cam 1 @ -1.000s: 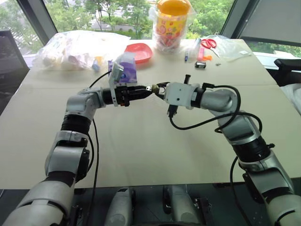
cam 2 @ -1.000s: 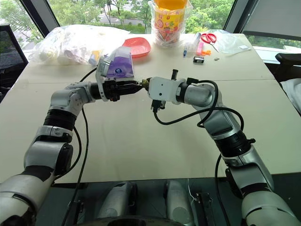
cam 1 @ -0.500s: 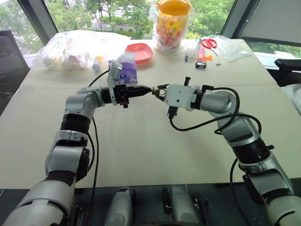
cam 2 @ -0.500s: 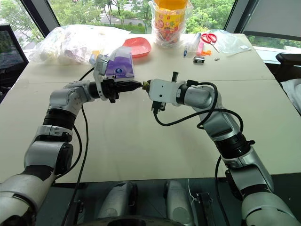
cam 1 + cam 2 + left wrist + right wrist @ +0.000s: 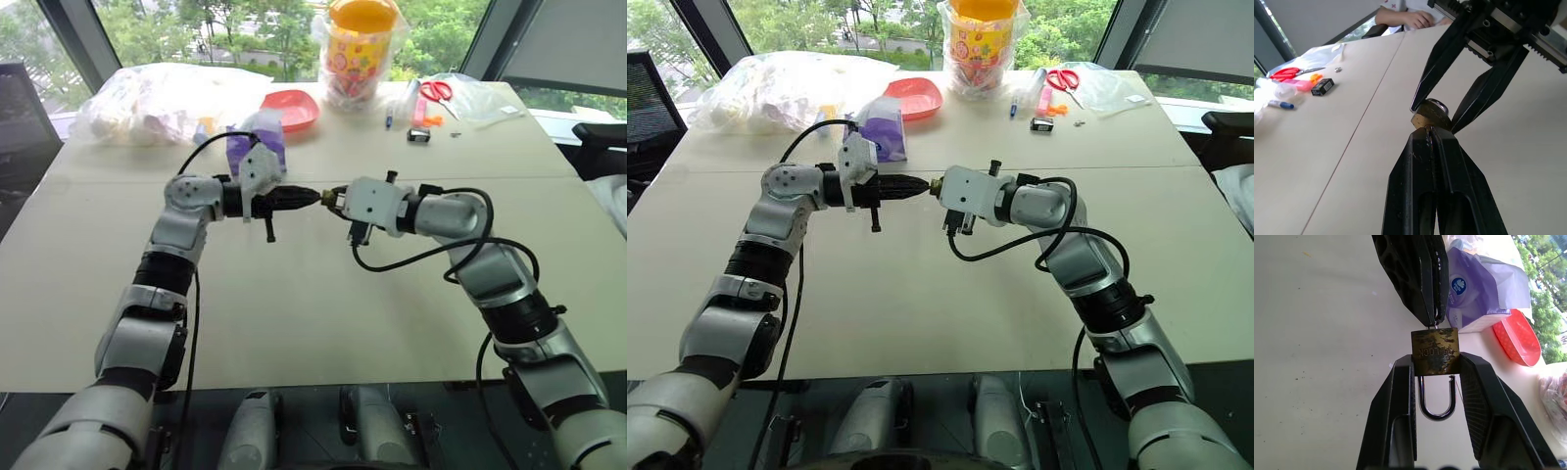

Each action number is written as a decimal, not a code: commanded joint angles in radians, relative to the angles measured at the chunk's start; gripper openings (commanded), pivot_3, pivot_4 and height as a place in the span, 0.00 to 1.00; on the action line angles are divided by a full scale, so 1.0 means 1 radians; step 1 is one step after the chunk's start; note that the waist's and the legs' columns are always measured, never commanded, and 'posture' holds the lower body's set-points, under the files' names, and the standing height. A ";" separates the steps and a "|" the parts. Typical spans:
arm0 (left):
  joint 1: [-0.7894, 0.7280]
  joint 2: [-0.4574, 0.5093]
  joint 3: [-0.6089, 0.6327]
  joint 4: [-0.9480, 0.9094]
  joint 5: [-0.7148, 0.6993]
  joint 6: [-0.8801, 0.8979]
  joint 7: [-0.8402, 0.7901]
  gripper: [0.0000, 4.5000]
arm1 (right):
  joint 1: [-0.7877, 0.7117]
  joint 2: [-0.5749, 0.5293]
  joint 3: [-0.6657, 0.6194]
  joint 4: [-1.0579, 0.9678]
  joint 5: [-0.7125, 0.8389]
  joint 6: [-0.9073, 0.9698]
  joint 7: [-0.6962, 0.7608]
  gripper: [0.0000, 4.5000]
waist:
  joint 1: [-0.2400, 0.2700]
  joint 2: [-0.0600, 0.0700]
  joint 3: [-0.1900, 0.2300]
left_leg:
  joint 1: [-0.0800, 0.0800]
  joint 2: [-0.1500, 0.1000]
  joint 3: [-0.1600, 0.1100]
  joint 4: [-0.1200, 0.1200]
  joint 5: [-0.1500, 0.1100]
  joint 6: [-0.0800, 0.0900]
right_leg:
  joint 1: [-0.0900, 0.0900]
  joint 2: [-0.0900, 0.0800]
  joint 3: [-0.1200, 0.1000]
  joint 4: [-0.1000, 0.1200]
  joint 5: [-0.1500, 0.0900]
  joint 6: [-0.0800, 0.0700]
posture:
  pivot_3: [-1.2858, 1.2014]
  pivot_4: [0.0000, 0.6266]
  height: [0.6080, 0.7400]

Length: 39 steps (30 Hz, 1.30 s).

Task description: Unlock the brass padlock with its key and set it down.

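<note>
The shackle's open leg stands clear of the padlock's body, so the robot's left gripper needs to let go of the key and take the body [image 5: 1435, 348], to free the right gripper.
The brass padlock [image 5: 1435, 351] hangs in mid-air over the table's middle, its silver shackle [image 5: 1436, 404] pointing back between my right gripper's fingers. My right gripper [image 5: 1436, 359] is shut on the lock's body, one finger on each side. One shackle leg seems to end just clear of the body. My left gripper [image 5: 1429, 133] is shut, its tips against the lock's other end. A sliver of the key [image 5: 1436, 325] shows between those tips and the body. From the head, the two grippers meet tip to tip at the padlock [image 5: 326, 197].
Behind the hands lie a purple tissue pack [image 5: 257, 147], a red dish [image 5: 291, 108] and clear bags [image 5: 147, 98]. A bagged yellow jar [image 5: 361, 49], scissors [image 5: 438, 90] and a small black item [image 5: 417, 134] lie further back. A person's hand [image 5: 1418, 19] rests at the right table edge.
My left wrist has rolled, swinging its camera housing from the gripper's far side to over its top. The left fingers have closed at the lock's end. The right hand has stayed put.
</note>
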 commanded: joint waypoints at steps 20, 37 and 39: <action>-0.093 -0.031 0.141 -0.045 -0.298 0.770 -0.005 0.46 | -0.040 -0.002 -0.011 -0.038 -0.057 -0.149 -0.025 0.15 | -0.002 0.000 0.000 | 0.000 0.000 -0.001 0.000 0.000 0.000 | 0.000 0.000 0.000 0.000 0.000 0.001 | 0.52 0.24 1.00; -0.098 -0.049 0.130 0.002 -0.271 0.723 -0.002 0.00 | -0.010 0.004 -0.025 -0.078 -0.060 -0.096 -0.021 0.38 | -0.002 0.000 0.000 | 0.000 0.000 -0.001 0.000 0.000 0.000 | 0.000 0.000 0.000 0.000 0.000 0.001 | 0.52 0.24 1.00; -0.091 -0.041 0.143 -0.010 -0.289 0.745 -0.005 0.00 | 0.015 -0.014 -0.040 -0.099 -0.051 -0.075 -0.011 0.57 | -0.001 0.000 0.000 | 0.000 0.000 -0.001 0.000 0.000 0.000 | 0.000 0.000 0.000 0.000 0.000 0.001 | 0.52 0.24 1.00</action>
